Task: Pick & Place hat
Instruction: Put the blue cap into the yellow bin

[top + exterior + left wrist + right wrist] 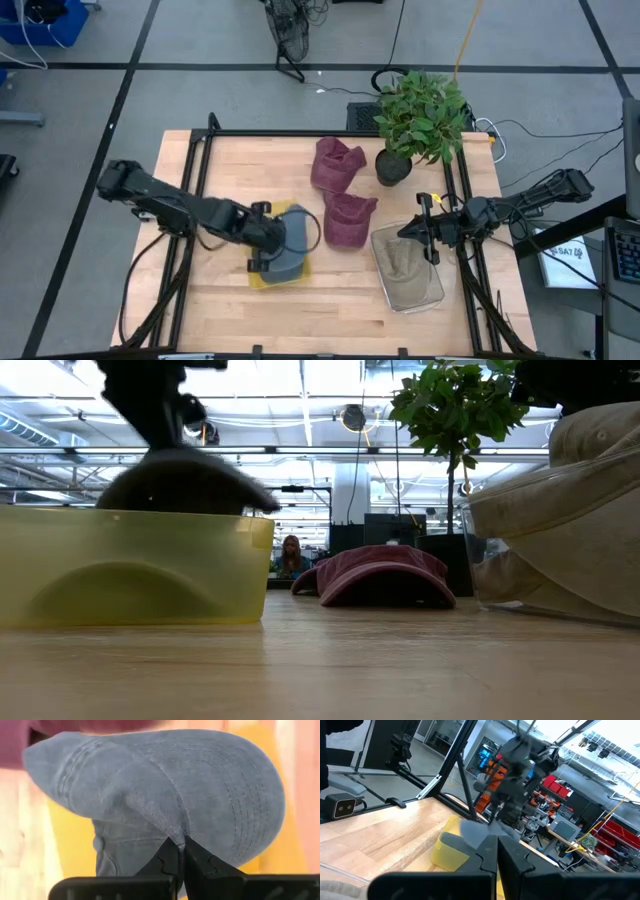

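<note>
The robot's left gripper needs to release the grey cap inside the yellow bin point(283, 268) point(232, 805).
A grey cap point(293, 240) sits over a yellow bin point(262, 279) left of the table's middle; in the low view its crown point(180, 482) rises above the bin's rim point(130, 515). My left gripper point(268, 240) is shut on it. Two maroon caps point(336, 163) point(346, 220) lie on the wood at the centre. A beige cap point(404, 262) lies inside a clear bin point(432, 290) at right. My right gripper point(424, 230) hovers shut above that bin's far right corner and holds nothing. My left gripper pinches a raised fold of the grey cap's crown point(172, 827), beside a seam, between its two shut fingers point(167, 857). The fingers come from the table's left, slanting down. The cap's brim point(240, 780) points toward the table's near edge, over the yellow bin.
A potted plant point(420, 112) stands at the table's far right, close behind the nearer maroon caps. A black frame rail point(330, 133) runs around the table. Bare wood point(330, 310) lies along the near edge between the two bins.
</note>
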Robot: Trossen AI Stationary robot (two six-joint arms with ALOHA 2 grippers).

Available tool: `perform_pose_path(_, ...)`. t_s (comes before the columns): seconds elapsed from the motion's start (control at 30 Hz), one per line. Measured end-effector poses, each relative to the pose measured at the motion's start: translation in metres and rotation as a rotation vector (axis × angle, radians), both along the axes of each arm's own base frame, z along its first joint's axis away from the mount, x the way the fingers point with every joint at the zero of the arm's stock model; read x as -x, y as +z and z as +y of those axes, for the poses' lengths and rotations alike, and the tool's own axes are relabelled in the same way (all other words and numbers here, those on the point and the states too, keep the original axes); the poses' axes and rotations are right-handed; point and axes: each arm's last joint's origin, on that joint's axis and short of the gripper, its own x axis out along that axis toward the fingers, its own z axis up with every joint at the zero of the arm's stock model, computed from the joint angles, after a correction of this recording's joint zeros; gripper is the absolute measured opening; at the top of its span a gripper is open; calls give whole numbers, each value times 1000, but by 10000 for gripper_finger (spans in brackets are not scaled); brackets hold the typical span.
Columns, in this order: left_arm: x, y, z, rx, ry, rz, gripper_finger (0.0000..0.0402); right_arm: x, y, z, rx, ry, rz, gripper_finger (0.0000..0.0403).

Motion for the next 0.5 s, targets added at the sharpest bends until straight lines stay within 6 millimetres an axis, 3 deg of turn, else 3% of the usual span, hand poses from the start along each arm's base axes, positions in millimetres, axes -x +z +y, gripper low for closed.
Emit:
perform_pose_path(0.23,-13,-31,-14,59,1,134,12,0,0,0,0,1,1,0)
perform_pose_path(0.5,-12,-36,-23,102,-2,163,10,0,0,0,0,1,0,0)
